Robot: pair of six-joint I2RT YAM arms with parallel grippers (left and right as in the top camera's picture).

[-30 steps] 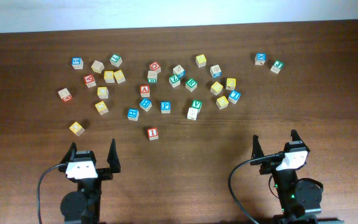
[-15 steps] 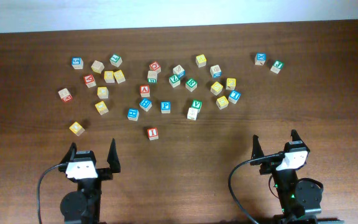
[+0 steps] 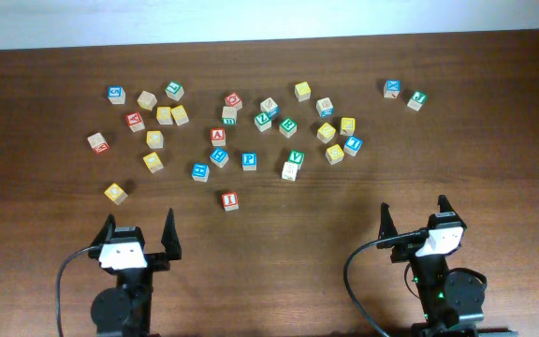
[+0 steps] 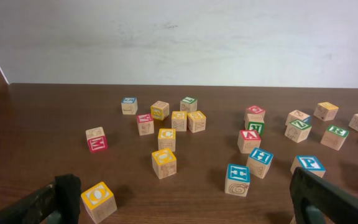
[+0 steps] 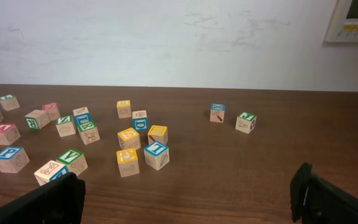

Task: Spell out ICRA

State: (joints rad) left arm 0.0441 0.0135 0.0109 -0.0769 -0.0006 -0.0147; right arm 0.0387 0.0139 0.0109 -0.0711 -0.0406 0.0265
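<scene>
Next, my left gripper grips the sides of the red I block (image 3: 230, 201) nearest the arms, as ICRA starts with I.
Many small wooden letter blocks lie scattered across the far half of the brown table (image 3: 288, 234). A red I block (image 3: 229, 199) sits alone, nearest the arms. A red A block (image 3: 218, 136) and a blue P block (image 3: 249, 160) lie in the middle cluster. In the left wrist view I see the red A block (image 4: 250, 140) and the blue P block (image 4: 307, 165). My left gripper (image 3: 139, 225) (image 4: 185, 199) is open and empty near the front edge. My right gripper (image 3: 415, 213) (image 5: 188, 193) is open and empty at the front right. Other letters are too small to read.
A yellow O block (image 3: 115, 193) (image 4: 98, 200) lies just ahead of my left gripper's left finger. A blue I block (image 5: 156, 154) and a yellow block (image 5: 128, 162) lie ahead of my right gripper. Two blocks (image 3: 404, 94) sit apart at the far right.
</scene>
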